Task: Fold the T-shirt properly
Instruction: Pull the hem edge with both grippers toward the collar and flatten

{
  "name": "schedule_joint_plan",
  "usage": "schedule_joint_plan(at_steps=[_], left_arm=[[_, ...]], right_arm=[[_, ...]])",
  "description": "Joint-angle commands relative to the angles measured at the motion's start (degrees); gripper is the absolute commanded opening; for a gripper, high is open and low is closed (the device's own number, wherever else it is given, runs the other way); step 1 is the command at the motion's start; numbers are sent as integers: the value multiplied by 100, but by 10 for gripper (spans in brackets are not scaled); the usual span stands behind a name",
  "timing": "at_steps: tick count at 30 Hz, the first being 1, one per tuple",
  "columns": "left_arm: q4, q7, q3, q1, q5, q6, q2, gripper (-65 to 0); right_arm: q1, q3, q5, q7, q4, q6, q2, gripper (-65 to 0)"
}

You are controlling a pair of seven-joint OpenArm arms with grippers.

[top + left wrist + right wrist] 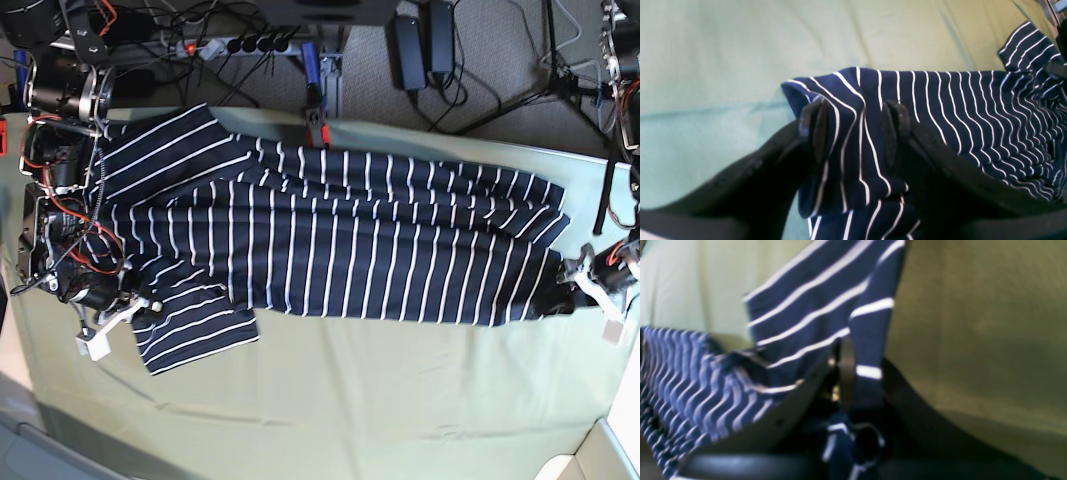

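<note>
I will lay the T-shirt's held fold back toward my base, beside its near sleeve (132, 178), with my right gripper.
The navy, white-striped T-shirt (340, 250) lies spread lengthwise across the olive-green table cloth (380, 400). My left gripper (853, 125) is at the shirt's hem end (575, 280); striped cloth (940, 100) shows in the gap between its two black fingers, and the edge lies on the table. My right gripper (860, 366) is at the sleeve end (135, 305). It is shut on a thin fold of the T-shirt (813, 306), which rises above the fingers.
Cables and a power strip (230, 45) run along the far side behind the table. A red and blue clamp (315, 120) stands at the back edge. Bare table cloth (740, 50) stretches along the near side, with a pale edge (610, 450) at the corner.
</note>
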Motion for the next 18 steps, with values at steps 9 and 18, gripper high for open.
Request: schedule_joint_plan(at_steps=[9,18], left_arm=[[323,-116,-39,474,-284,-139,-127,-356],[385,-31,-39,538,-286,-139,-162,-355]], right_arm=[[-1668,151,356,-284,2940,343,179,-650],[-3324,1060,870,-332,4284,343,190,-650]])
